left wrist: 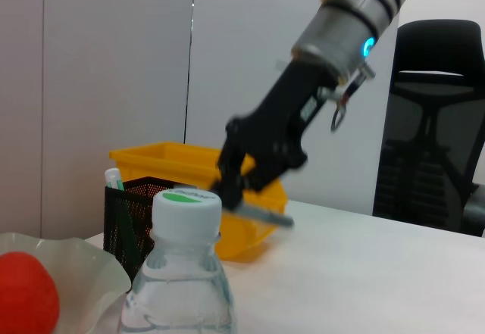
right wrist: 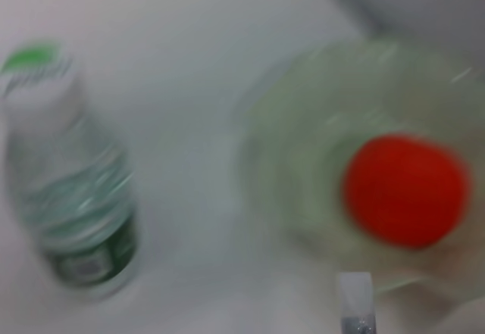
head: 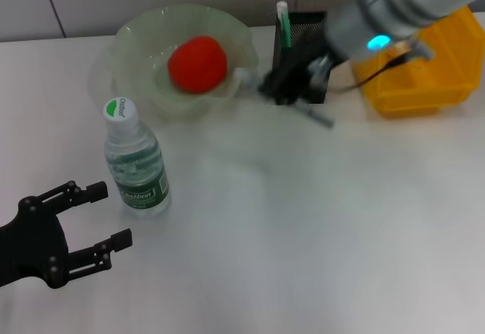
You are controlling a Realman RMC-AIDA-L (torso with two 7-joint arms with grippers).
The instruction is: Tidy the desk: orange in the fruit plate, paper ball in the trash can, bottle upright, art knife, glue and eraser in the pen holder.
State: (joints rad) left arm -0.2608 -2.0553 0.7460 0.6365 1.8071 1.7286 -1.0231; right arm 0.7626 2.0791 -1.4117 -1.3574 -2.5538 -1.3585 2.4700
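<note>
Next, my right gripper releases the art knife inside the black mesh pen holder (head: 305,34), beside the green and white stick. The knife is now tilted in front of the holder.
The orange (head: 197,63) lies in the pale green fruit plate (head: 136,35), also seen in the right wrist view (right wrist: 405,188). The bottle (head: 136,160) stands upright in front of the plate. My left gripper (head: 112,214) hovers open just beside the bottle, low at the near left. My right gripper (head: 292,92) is shut on a slim grey art knife (head: 318,114), held tilted in front of the black mesh pen holder (head: 307,27). A green and white stick (head: 284,23), perhaps the glue, stands in the holder. Paper ball and eraser are out of view.
The yellow trash can (head: 432,69) stands at the back right, behind my right arm. A black office chair (left wrist: 439,122) is beyond the table. A white wall backs the desk.
</note>
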